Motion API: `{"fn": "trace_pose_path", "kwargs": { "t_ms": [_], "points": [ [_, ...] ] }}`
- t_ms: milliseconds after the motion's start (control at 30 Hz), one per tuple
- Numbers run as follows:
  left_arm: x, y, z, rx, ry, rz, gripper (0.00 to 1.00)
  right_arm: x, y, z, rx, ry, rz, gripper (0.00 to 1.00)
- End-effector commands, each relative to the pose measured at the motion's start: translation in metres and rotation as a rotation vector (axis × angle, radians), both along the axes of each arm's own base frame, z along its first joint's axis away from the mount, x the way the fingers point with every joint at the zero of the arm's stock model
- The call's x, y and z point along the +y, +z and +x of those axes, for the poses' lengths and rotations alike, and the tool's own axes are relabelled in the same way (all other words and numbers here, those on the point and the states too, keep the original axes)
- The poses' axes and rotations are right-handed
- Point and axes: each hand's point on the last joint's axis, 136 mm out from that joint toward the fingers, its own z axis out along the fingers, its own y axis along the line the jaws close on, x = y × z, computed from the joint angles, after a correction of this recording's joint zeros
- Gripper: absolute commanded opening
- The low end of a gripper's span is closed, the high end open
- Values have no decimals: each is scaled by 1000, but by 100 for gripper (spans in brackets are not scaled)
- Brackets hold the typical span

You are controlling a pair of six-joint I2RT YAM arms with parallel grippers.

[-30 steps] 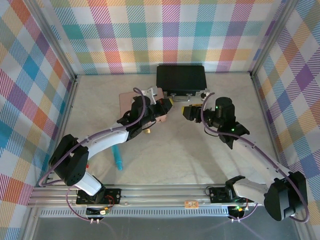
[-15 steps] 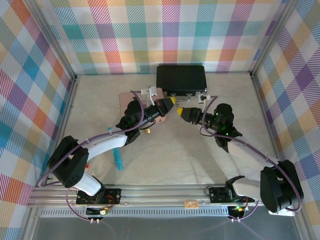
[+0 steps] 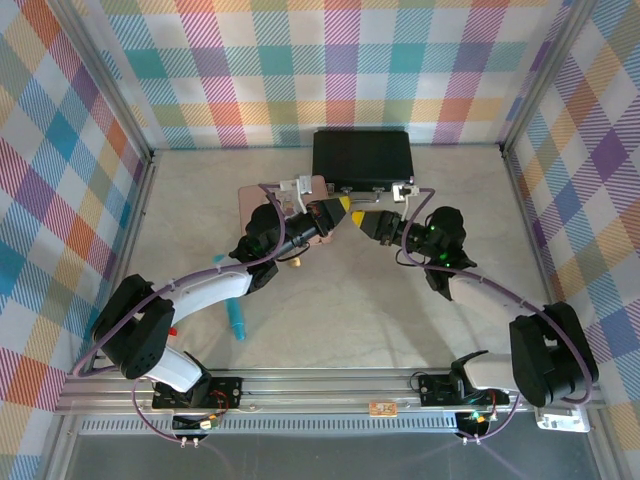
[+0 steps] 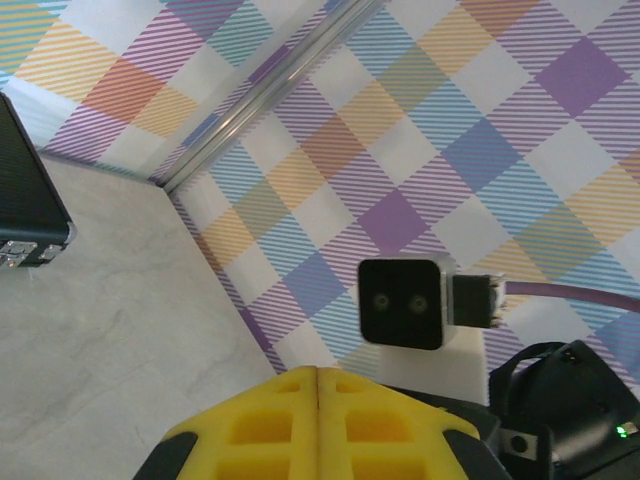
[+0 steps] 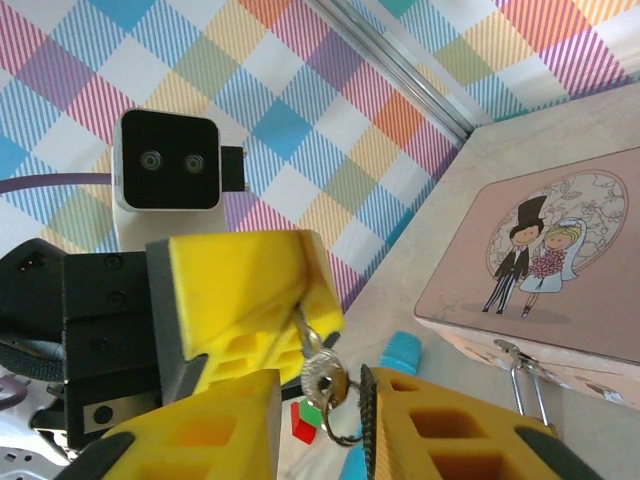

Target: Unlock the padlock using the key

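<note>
The key's blade, which must go into the padlock, is covered by my left gripper's fingers, so my right gripper will take the key's head (image 5: pixel 324 378) before my left gripper opens.
My left gripper (image 3: pixel 343 207) is held above the table, shut on the blade of the key (image 5: pixel 322 380). The key's round silvery head and thin ring hang out of its yellow fingers (image 5: pixel 240 290). In the left wrist view the left gripper (image 4: pixel 318 375) has its jaws pressed together. My right gripper (image 3: pixel 362 217) faces it tip to tip. The right gripper (image 5: pixel 320 388) stands open a little, its jaws on either side of the key's head with small gaps. A tiny brass thing, seemingly the padlock (image 3: pixel 296 263), lies on the table in front of the pink tin (image 3: pixel 252 200).
The pink tin (image 5: pixel 540 260) has a silvery clasp loop (image 5: pixel 528 385) on its front. A black box (image 3: pixel 362 158) stands at the back, close behind both grippers. A teal pen (image 3: pixel 237 322) lies by the left arm. A small red and green block (image 5: pixel 308 418) sits on the table.
My right gripper has moved left up to the left gripper's tips, and its jaws have narrowed around the key's head. The left gripper shifted slightly right and stayed shut.
</note>
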Motion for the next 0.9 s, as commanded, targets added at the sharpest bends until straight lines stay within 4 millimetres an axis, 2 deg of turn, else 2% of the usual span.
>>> {"fn": "trace_pose_path", "kwargs": {
  "t_ms": [0,67,200,400,433,533,567,667,867],
  "points": [
    [5,26,-9,-68,-17,-57,0,5,13,-4,-36,48,35,29],
    [6,26,-8,-69,-15,-59,0,5,11,-3,-31,51,40,25],
    [6,26,-8,-66,-18,-64,0,6,11,-2,-32,54,48,8],
    [5,25,-9,-53,-24,-76,0,6,14,0,-55,50,38,0],
    [7,25,-8,-50,-15,-73,9,6,12,0,-56,48,27,0],
    [13,22,-5,-29,19,-55,56,7,8,1,-55,43,-30,0],
    [13,22,-5,-26,22,-45,64,6,6,1,-54,41,-48,0],
    [13,17,-4,-9,24,-18,70,5,7,-1,-59,39,-75,0],
    [3,12,-6,4,-32,-20,68,5,7,-2,-56,43,-79,0]
  ]
}}
